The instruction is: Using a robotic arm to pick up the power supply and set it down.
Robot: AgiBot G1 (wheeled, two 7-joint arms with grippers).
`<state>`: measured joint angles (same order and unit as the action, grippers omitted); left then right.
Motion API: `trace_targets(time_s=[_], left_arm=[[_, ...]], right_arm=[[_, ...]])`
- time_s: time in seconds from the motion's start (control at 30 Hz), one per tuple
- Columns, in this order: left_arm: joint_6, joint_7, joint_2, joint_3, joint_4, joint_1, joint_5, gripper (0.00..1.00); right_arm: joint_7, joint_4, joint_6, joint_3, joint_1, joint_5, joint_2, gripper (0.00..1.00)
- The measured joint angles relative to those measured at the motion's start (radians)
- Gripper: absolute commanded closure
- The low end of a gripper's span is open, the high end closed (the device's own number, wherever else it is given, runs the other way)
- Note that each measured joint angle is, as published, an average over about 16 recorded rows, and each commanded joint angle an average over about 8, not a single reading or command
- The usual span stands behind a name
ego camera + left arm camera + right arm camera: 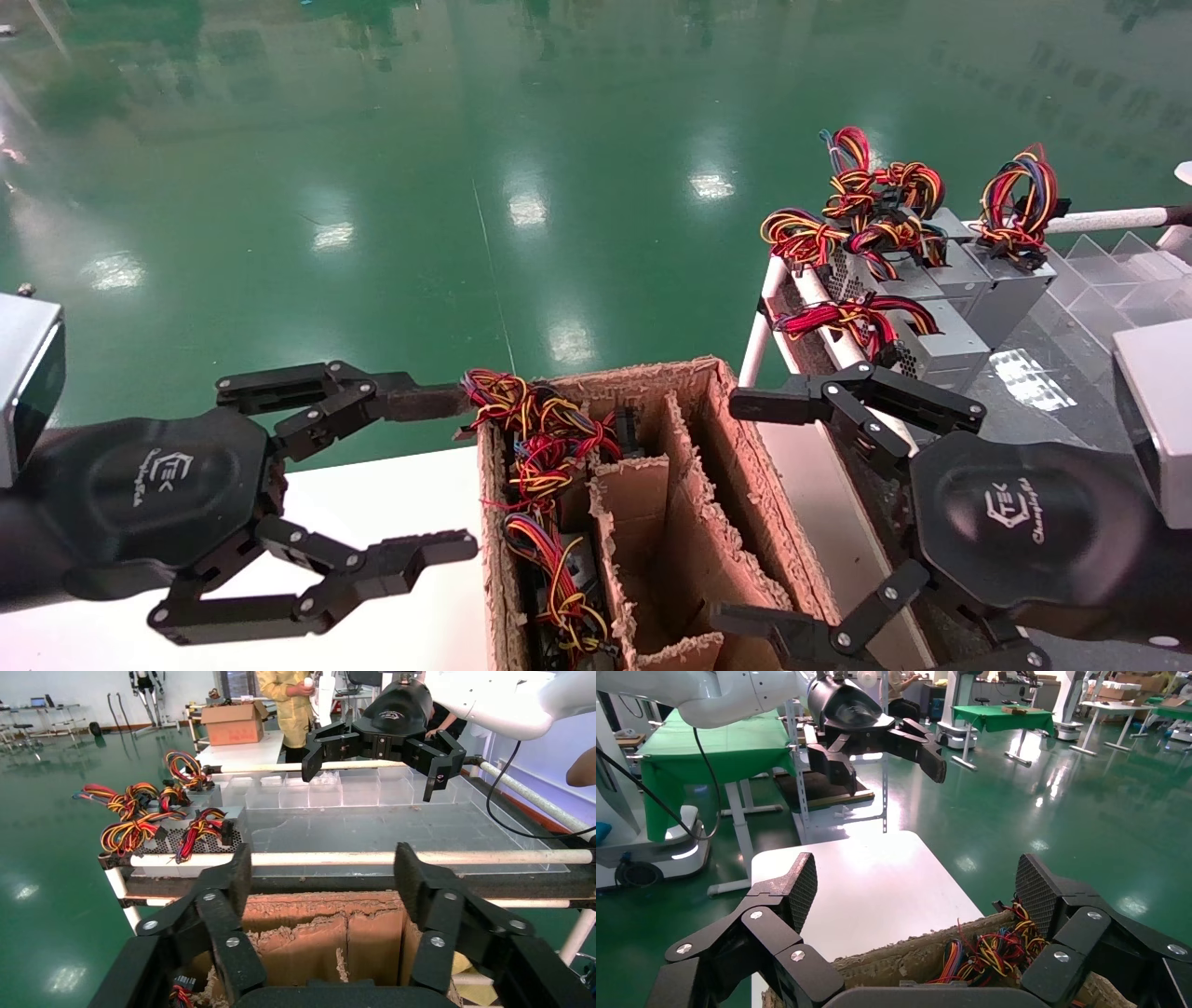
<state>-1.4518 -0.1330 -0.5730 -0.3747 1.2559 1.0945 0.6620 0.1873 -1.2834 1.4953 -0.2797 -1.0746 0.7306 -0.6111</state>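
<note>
The power supply in the cardboard box has a red-and-blue wire loop (541, 543) (954, 959), just nearer than the big wire tangle. My right gripper needs to grab that loop next.
Several grey power supplies (941, 343) with red, yellow and black wire bundles (861, 315) lie on the rack at the right; the left wrist view shows a perforated face (228, 838). More wired units (551, 503) sit in the left compartment of a torn cardboard box (694, 485). My right gripper (738, 513) hangs open at the box's right side, short of the rack, holding nothing. My left gripper (456, 475) is open at the box's left edge, empty. In the wrist views the left gripper (325, 878) and right gripper (919, 892) each look over the box rim (891, 959).
The box stands on a white table (372, 494). A white pipe rail (422, 858) edges the rack, and clear plastic dividers (1103, 266) stand behind the power supplies. Green floor lies beyond. A person in yellow (288, 706) stands far behind the rack.
</note>
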Motion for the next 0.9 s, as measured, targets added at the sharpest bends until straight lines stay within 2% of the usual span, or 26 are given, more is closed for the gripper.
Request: trace_targets(time_s=[0.9], left_arm=[[0.0, 0.0, 0.0, 0.0, 0.0, 0.0, 0.0, 1.0]], right_arm=[[0.0, 0.0, 0.0, 0.0, 0.0, 0.0, 0.0, 0.0]])
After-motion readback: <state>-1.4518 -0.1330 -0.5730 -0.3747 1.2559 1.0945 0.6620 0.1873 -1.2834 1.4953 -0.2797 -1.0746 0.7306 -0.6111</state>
